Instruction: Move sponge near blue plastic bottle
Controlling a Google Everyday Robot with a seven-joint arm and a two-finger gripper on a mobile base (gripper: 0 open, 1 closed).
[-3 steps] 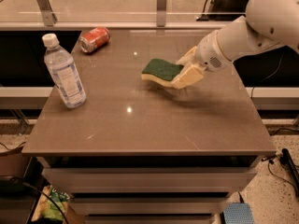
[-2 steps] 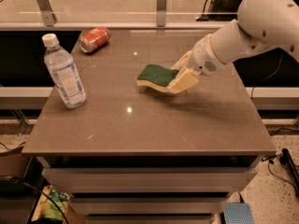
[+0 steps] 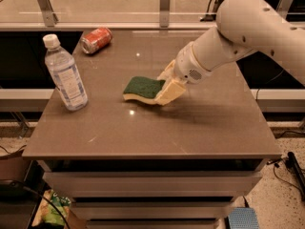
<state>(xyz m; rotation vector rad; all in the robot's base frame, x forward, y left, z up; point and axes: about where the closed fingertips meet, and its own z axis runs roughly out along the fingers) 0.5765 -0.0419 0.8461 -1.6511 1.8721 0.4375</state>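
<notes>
My gripper is to let go of the sponge on the brown table [image 3: 116,105]. The sponge will sit there close beside the foot of the blue plastic bottle.
The sponge [image 3: 141,88], dark green on top with a pale yellow base, is held just above the brown table [image 3: 200,128] near its middle. My gripper [image 3: 164,86] reaches in from the right and is shut on the sponge's right end, its cream fingers [image 3: 170,91] clamped over it. The blue plastic bottle [image 3: 66,75], clear with a white cap and pale label, stands upright at the table's left edge, about a hand's width left of the sponge.
A red soda can [image 3: 96,39] lies on its side at the back left of the table. A glass railing with metal posts [image 3: 165,4] runs behind the table. My white arm [image 3: 248,30] crosses the table's right half.
My gripper has carried the sponge leftward and slightly toward the front, closer to the bottle. The bottle and the can have not moved.
</notes>
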